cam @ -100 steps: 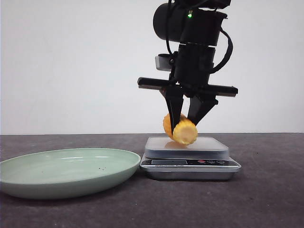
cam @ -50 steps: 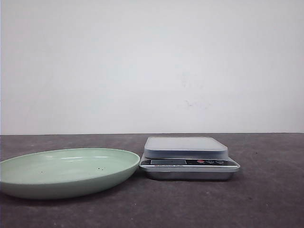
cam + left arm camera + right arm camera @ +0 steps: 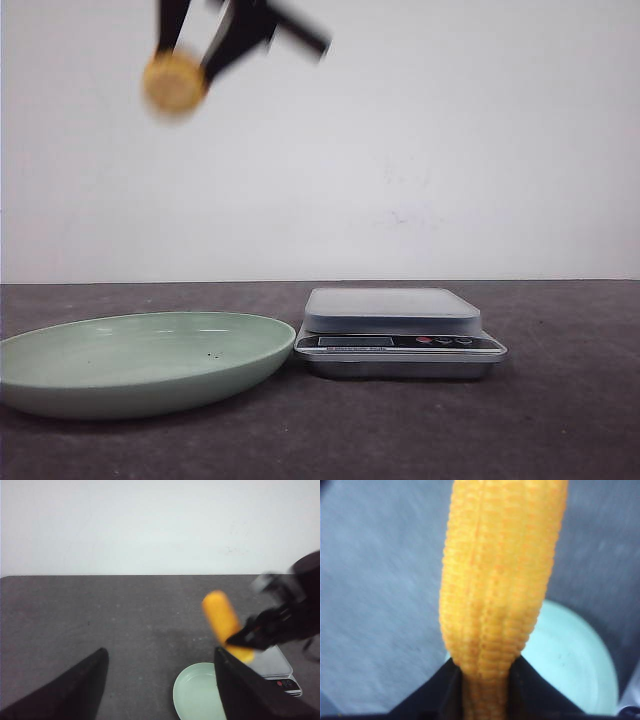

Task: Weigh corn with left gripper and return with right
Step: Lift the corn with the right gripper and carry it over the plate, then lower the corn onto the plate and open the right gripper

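Note:
Next, my right gripper releases the corn in the middle of the green plate (image 3: pixel 152 333) (image 3: pixel 534 672), next to the silver kitchen scale. The corn hangs high above the plate now.
The yellow-orange corn (image 3: pixel 174 84) hangs high in the air at the upper left of the front view, above the green plate (image 3: pixel 60 385). It is blurred. My right gripper (image 3: pixel 188 62) is shut on the corn (image 3: pixel 500 580), its black fingers (image 3: pixel 435 690) pressing both sides of the cob. The left gripper (image 3: pixel 160 655) is open and holds nothing. It is high over the table and does not show in the front view. In the left wrist view the corn (image 3: pixel 223 620) and the right gripper (image 3: pixel 240 642) are over the plate (image 3: pixel 182 695).
A silver kitchen scale (image 3: pixel 395 310) with nothing on its platform stands right of the plate, almost touching its rim. It also shows as the scale (image 3: pixel 275 662) in the left wrist view. The table is dark grey and a white wall rises behind it.
One second ago the right gripper held the corn just over the scale. Half a second ago both were out of the front view. Now they are high up on the left, above the plate.

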